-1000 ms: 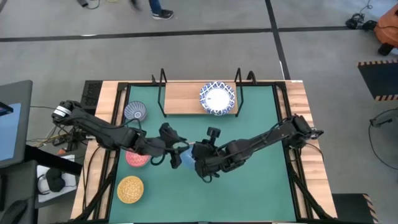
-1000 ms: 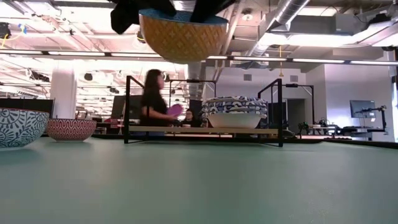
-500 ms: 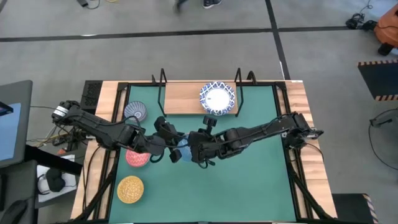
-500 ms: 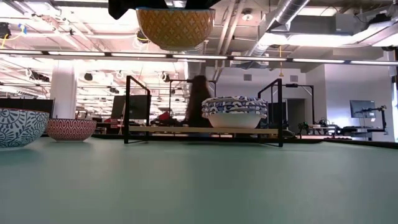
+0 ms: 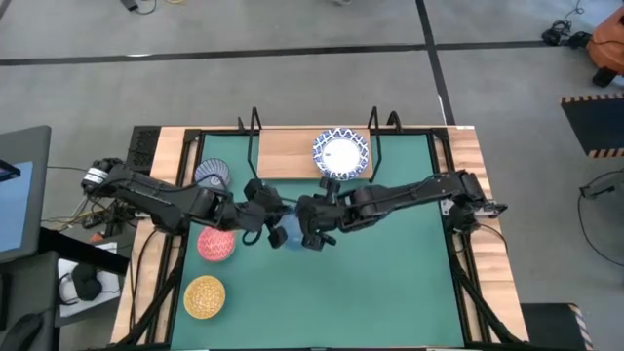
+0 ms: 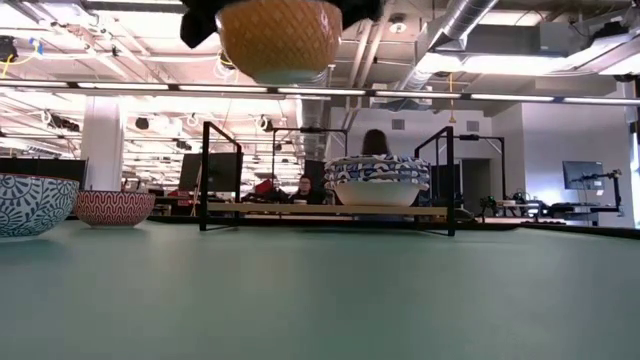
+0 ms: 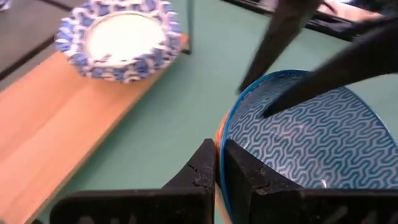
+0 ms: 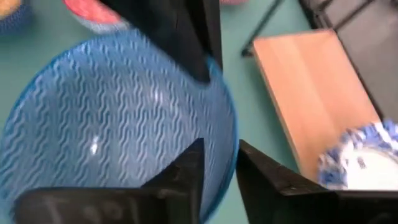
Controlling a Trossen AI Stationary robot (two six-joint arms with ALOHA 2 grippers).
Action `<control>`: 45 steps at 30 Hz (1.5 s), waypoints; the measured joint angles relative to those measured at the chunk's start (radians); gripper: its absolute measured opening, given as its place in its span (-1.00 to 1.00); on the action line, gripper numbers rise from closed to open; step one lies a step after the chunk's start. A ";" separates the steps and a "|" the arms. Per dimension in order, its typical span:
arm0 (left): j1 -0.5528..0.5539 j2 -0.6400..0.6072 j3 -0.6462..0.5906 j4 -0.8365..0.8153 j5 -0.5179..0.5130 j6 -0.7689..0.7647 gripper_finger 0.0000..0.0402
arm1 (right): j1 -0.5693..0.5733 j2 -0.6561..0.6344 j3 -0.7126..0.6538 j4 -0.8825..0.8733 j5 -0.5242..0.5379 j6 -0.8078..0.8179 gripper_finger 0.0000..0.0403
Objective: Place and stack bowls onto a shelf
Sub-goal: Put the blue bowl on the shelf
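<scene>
Next, my left gripper lets go of the blue wave-patterned bowl on the bare wooden shelf (image 5: 286, 147) (image 7: 36, 138) next to the stacked white bowls.
A bowl (image 5: 290, 235), blue wave-patterned inside and orange outside (image 6: 280, 40), hangs high above the green mat between my two grippers. My left gripper (image 7: 219, 157) is shut on its rim at the bowl's far side, toward the shelf. My right gripper (image 8: 221, 157) is open, one finger inside the bowl and one outside, at the bowl's far side, toward the shelf. White bowls with blue lattice rims (image 5: 341, 154) stand stacked on the wooden shelf (image 5: 288, 158). My left gripper pinches the bowl's rim (image 7: 222, 134) on the side toward the shelf, one finger inside the bowl and one outside. The fingers come in roughly level from the left. The bowl hangs clear of the mat, mouth up. Whether my right gripper touches the rim (image 8: 235, 146), I cannot tell.
A grey-blue patterned bowl (image 5: 212, 175), a red bowl (image 5: 216, 244) and a yellow bowl (image 5: 205, 296) stand on the mat's left side. The shelf's black posts (image 5: 254, 125) rise at the far edge. People show in the room behind (image 6: 375, 145).
Both grippers and the lifted bowl have drifted toward the table's far edge. My left gripper has come in from the left and taken hold of the bowl's rim. The bowl stays clear of the mat and sits a little higher in the low view.
</scene>
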 joint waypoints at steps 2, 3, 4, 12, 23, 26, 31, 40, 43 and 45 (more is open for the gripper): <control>0.036 0.000 0.000 -0.021 -0.014 -0.011 -1.00 | -0.007 -0.023 0.000 -0.039 0.001 0.003 -0.26; 0.057 0.000 0.000 -0.033 -0.020 -0.012 -1.00 | -0.009 -0.045 -0.003 -0.066 -0.004 0.004 -0.20; 0.079 0.000 0.000 -0.043 -0.024 -0.014 -1.00 | -0.009 -0.061 -0.003 -0.084 -0.008 0.004 -0.14; 0.292 -0.002 0.000 -0.044 0.024 -0.028 -1.00 | -0.024 -0.227 -0.050 -0.128 0.037 -0.012 0.08; 0.646 0.031 0.000 0.101 0.214 0.161 -1.00 | -0.029 -0.462 -0.412 -0.075 0.110 0.242 0.01; 0.753 0.081 0.000 0.195 0.299 0.233 -1.00 | -0.031 -0.525 -0.532 -0.067 0.110 0.347 0.01; 0.881 0.183 0.000 0.211 0.420 0.306 -1.00 | -0.037 -0.606 -0.633 -0.061 0.107 0.471 0.01; 0.924 0.277 0.000 0.220 0.470 0.557 -1.00 | -0.140 -0.686 -0.648 -0.023 0.160 0.477 0.01; 0.924 0.278 0.000 0.219 0.467 0.677 -1.00 | -0.199 -0.698 -0.648 -0.010 0.134 0.445 0.01; 0.925 0.278 0.000 0.223 0.466 0.742 -1.00 | -0.231 -0.705 -0.648 0.001 0.107 0.416 0.01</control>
